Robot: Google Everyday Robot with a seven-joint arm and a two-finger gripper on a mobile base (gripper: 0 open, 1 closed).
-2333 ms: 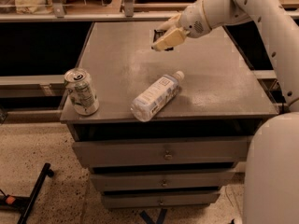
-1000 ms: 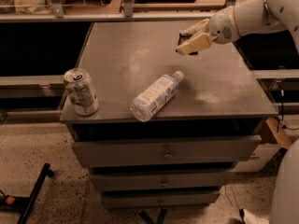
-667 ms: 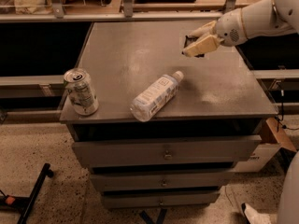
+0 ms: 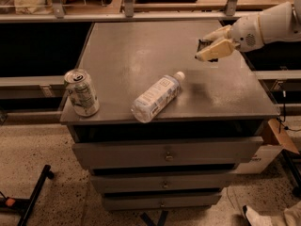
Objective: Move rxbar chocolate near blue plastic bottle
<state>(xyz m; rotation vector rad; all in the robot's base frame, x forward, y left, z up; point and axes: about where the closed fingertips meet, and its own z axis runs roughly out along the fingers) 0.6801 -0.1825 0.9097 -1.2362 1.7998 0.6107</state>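
Note:
I need to let go of the rxbar chocolate on the grey top [image 4: 204, 83], next to the white cap of the blue plastic bottle. The chocolate is now held clear of the surface.
The blue plastic bottle [image 4: 155, 97] lies on its side near the front edge of the grey cabinet top [image 4: 131, 46], its white cap pointing back right. My gripper [image 4: 210, 49] hovers above the right part of the top, behind and to the right of the bottle's cap. Its pale fingers are shut on a small dark flat thing, the rxbar chocolate [image 4: 205, 45], which is mostly hidden between them and is held clear of the surface.
A silver drink can [image 4: 82, 93] stands at the front left corner of the top. Drawers [image 4: 164, 154] are below the top. A shelf rail [image 4: 141, 15] runs behind it. A cardboard box [image 4: 277, 138] sits on the floor at right, and a black stand [image 4: 33, 197] at lower left.
My gripper has carried the bar from the back middle of the top to the right side and slightly lower. The bottle and the can have not moved.

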